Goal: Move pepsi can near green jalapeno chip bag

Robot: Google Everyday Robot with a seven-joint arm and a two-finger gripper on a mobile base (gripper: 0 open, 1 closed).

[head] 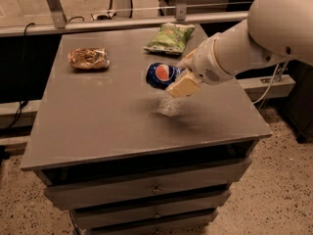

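My gripper should put the pepsi can down next to the green jalapeno chip bag's front corner (191, 55) on my arm's side.
The pepsi can (160, 75) is dark blue with its round red-white-blue logo facing me. My gripper (182, 76) is shut on it and holds it on its side above the grey table (107, 116), clear of the top. A shadow lies on the table below it. The green jalapeno chip bag (169, 38) lies flat near the table's back edge, just behind and slightly right of the can. My white arm (254, 38) reaches in from the right.
A brown-tan shiny snack bag (89, 58) lies at the back left of the table. A metal rail and frame run behind the table. Drawers sit under the tabletop. Speckled floor lies to the right and front.
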